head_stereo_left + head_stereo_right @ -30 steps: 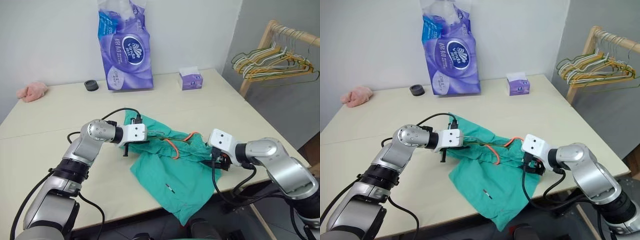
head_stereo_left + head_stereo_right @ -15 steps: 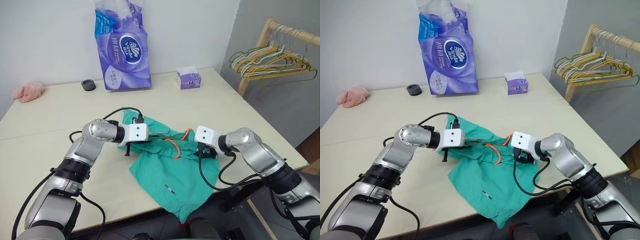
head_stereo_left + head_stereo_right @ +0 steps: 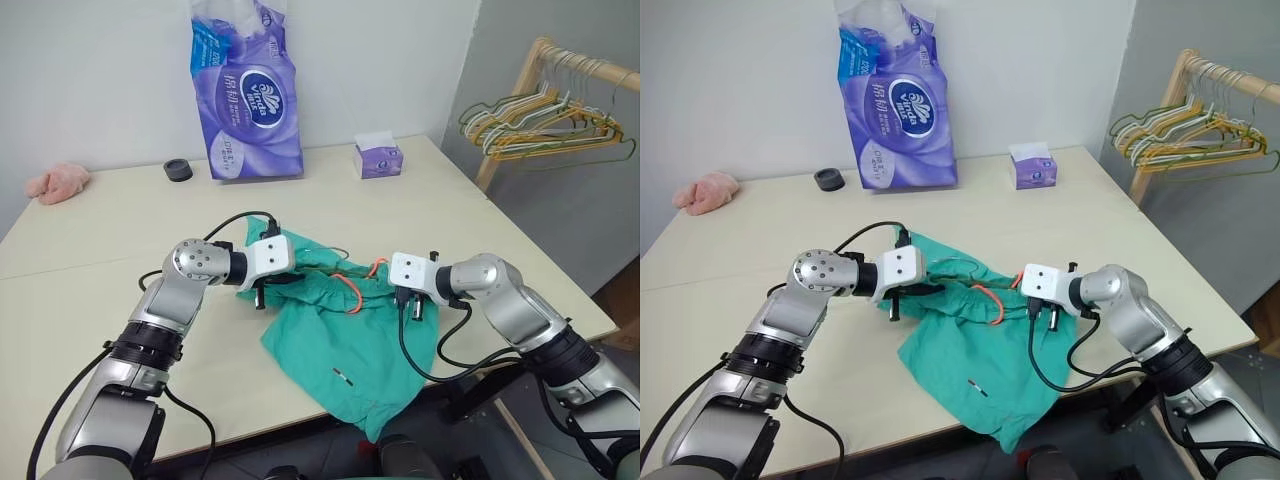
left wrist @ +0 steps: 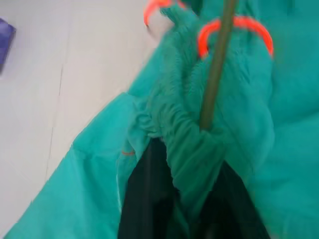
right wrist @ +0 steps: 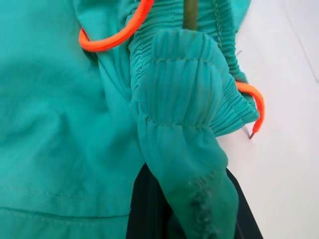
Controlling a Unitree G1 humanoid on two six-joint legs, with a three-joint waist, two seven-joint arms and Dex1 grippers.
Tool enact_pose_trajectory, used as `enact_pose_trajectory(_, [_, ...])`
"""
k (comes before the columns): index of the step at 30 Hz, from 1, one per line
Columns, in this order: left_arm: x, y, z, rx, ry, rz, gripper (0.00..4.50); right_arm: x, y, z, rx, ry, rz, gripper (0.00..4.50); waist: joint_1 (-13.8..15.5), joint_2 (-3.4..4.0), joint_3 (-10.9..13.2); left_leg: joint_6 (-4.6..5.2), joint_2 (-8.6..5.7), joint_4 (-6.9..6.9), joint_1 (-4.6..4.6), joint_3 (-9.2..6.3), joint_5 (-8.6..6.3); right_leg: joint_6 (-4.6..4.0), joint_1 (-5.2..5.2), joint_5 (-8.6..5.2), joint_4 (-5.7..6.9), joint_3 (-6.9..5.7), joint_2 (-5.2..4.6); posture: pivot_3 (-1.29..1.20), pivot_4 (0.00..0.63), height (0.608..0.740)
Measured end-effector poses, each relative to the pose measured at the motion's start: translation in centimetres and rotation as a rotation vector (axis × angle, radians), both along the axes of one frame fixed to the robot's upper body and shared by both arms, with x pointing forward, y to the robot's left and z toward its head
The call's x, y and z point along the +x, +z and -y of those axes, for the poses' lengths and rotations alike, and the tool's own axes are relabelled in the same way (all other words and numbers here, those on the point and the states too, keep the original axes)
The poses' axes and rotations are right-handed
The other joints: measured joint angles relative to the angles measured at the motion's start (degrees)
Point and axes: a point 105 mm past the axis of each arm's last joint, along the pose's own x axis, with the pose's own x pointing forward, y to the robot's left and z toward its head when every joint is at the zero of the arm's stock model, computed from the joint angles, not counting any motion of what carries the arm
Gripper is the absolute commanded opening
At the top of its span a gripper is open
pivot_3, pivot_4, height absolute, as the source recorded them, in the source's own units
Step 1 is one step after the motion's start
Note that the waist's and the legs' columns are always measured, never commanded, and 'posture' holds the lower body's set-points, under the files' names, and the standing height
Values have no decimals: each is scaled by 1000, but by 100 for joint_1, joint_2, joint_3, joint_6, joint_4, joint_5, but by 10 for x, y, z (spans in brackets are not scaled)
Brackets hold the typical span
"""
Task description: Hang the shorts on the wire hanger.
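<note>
The waistband of the shorts bunches up around the end of the hanger, so next my left gripper opens, takes the shorts' side (image 4: 121, 174) by the pocket and pulls it tight.
The teal shorts (image 3: 345, 335) lie crumpled near the table's front edge, one leg hanging over it. The orange drawstring (image 3: 350, 295) loops at the waistband. My left gripper (image 3: 266, 292) is at the waistband's left end, and in the left wrist view its black fingers (image 4: 142, 199) are shut on bunched waistband fabric. The wire hanger (image 4: 215, 74) runs as a thin olive rod out of that bunch. My right gripper (image 3: 412, 308) is shut on the waistband's right end (image 5: 182, 99), with the hanger's wire (image 5: 190, 12) just beyond the fold.
At the table's back stand a tall purple tissue pack (image 3: 245, 95), a small purple tissue box (image 3: 378, 158) and a black ring (image 3: 177, 170). A pink cloth lump (image 3: 58, 182) lies far left. A wooden rack with several coloured hangers (image 3: 540, 120) stands off the table's right side.
My right gripper moved in to the waistband's right end and shut on it. My left wrist rolled a little, still at the waistband's left end. The head camera shifted slightly.
</note>
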Motion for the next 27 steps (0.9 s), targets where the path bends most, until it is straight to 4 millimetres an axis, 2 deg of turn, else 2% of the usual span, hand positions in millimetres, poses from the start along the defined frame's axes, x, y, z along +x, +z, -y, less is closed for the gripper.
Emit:
enact_pose_trajectory(4, [2, 9, -8, -131, 71, -86, 2640, -4, 4, 0, 27, -4, -11, 0, -10, 1, -1, 0, -1, -1, -1, -1, 0, 0, -1, 0, 1, 0, 0, -194, 0, 740])
enact_pose_trajectory(6, [2, 15, -22, -215, 128, -154, 3211, -7, 9, 1, 37, 2, -10, 0, -16, 1, 0, 0, 0, -2, -1, -3, 0, 0, -2, 0, 1, -3, 0, -193, 0, 740])
enact_pose_trajectory(9, [0, 29, -53, -306, 205, -248, 3211, -11, 11, 6, 52, -17, -21, 0, -24, 1, 0, 0, 0, -2, -1, -8, 0, 0, -2, 0, 0, -9, 1, -191, 0, 740])
enact_pose_trajectory(12, [-7, 35, -65, -307, 198, -302, 3211, -12, 11, 7, 52, -23, -27, 0, -7, 2, -1, -1, -4, 0, -1, -11, 0, 0, 1, 0, 0, -11, -2, -191, 0, 740])
enact_pose_trajectory(15, [-14, 27, -69, -264, 170, -359, 3211, -13, 13, 5, 55, -19, -24, 0, 3, 2, -1, -1, -4, 3, -1, -17, 1, 0, 4, 0, -2, -18, -3, -189, 0, 740])
enact_pose_trajectory(20, [-22, 0, -62, -168, 116, -407, 3211, -15, 14, 4, 58, -17, -30, 0, 2, 2, -1, -1, -4, 3, -4, -18, 0, 0, 4, 0, -2, -20, -3, -199, 0, 740])
enact_pose_trajectory(27, [2, -21, -62, -145, 208, -310, 3211, -23, 19, -1, 72, 11, -37, 0, -13, 2, -1, -2, -5, 5, -15, -27, 0, 0, -2, 0, -3, -31, -8, -213, 0, 740])
